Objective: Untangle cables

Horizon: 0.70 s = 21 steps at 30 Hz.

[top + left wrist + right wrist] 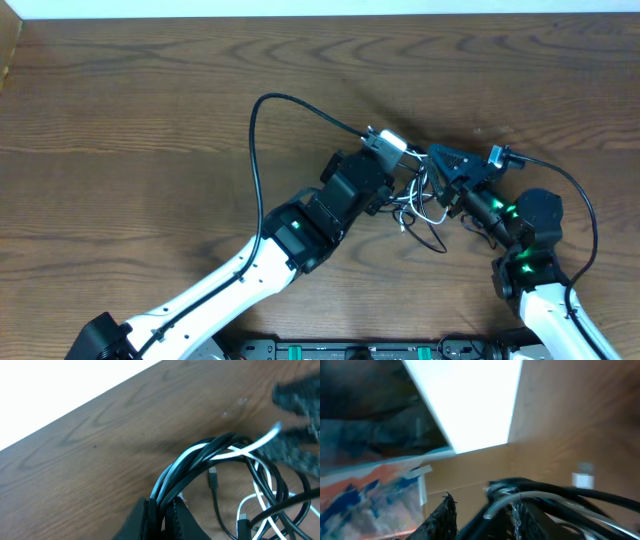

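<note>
My left gripper needs to open while my right gripper pulls the cables, as it pinches the white cord along with the black cords, and then grab the bundle (212, 451) again.
The cables (420, 208) are a small knot of thin black cords and one white cord between my two grippers at mid-table. In the left wrist view my left gripper (162, 519) is shut on a bundle of black and white cables (215, 450), which arch up and to the right, with small plug ends lying loose. It sits just left of the knot in the overhead view (402, 190). My right gripper (440, 165) is at the knot's right. In its wrist view its fingers (485, 515) stand apart, with cables (545, 492) running between them and across the right finger.
The wooden table (150, 120) extends left and back to a white far edge (320, 8). A thicker black camera cord (255, 150) loops over the left arm. The right wrist view looks off the table at a blurred orange and blue surface (365, 500).
</note>
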Each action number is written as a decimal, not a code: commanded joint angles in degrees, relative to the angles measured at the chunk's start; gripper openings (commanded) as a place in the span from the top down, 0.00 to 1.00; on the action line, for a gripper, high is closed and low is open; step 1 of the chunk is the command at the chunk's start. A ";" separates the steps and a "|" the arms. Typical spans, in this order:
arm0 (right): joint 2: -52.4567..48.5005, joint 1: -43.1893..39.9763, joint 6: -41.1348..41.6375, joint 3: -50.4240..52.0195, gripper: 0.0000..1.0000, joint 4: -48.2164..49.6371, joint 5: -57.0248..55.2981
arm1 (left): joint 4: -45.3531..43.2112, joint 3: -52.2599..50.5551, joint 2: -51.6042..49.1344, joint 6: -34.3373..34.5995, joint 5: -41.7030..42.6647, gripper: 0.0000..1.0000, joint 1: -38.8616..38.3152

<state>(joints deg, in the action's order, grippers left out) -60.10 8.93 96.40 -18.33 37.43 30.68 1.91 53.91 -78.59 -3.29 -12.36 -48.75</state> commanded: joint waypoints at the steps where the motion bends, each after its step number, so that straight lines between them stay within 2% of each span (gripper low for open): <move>1: -1.07 0.76 0.85 -0.70 0.66 2.54 -0.85 | 0.63 0.31 0.37 -0.57 -0.39 0.92 -0.96; 5: -1.79 0.79 0.83 -0.70 0.67 2.49 -1.46 | 0.96 0.31 0.37 -0.57 -0.39 0.92 -1.22; 7: -2.51 0.83 0.81 -0.70 0.72 2.47 -1.97 | 0.98 0.31 0.37 -0.57 -0.35 0.92 -1.22; 9: -3.13 0.87 0.59 -0.70 0.85 2.47 -2.21 | 0.90 0.31 0.37 -0.59 -0.37 0.92 -1.51; 10: -3.48 0.92 0.50 -0.70 0.98 2.51 -2.27 | 0.83 0.31 0.37 -0.59 -0.35 0.92 -1.79; 12: -3.98 0.94 -0.76 -0.70 0.99 3.93 -2.23 | 0.79 0.31 0.37 -0.57 -0.35 0.92 -2.36; 16: -3.98 0.92 -15.28 -0.70 0.99 14.67 -2.05 | 1.99 0.31 0.37 -0.57 -0.35 0.92 -2.82; 21: -3.98 -0.33 -22.12 -0.74 0.99 23.34 -2.03 | 6.49 0.31 0.35 -0.57 -0.39 0.92 -2.82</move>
<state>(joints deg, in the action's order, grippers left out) -64.36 9.56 83.53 -18.17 57.84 29.93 5.91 53.91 -78.59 -3.27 -12.38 -51.31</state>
